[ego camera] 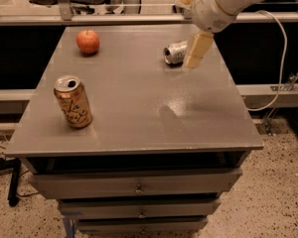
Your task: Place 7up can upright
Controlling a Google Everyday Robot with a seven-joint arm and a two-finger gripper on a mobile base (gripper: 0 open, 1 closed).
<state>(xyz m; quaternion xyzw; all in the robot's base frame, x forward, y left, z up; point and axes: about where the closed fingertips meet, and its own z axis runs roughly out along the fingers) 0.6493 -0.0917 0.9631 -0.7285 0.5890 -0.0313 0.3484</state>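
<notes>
My gripper should next close on the body [186, 50] of the 7up can, around the middle between its open end and its other end.
The 7up can [174, 52], silvery with green markings, lies on its side at the back right of the grey table top [139, 113], its open end facing left. My gripper [193, 59] hangs from the white arm that comes in from the upper right. It sits just right of the can and in front of its right end, which it hides. It is well above the table. It holds nothing that I can see.
A red apple [88, 41] sits at the back left. An orange-gold can with script lettering [73, 102] stands upright at the front left. Drawers [136, 187] run below the table top. A cable [280, 58] hangs off the right side.
</notes>
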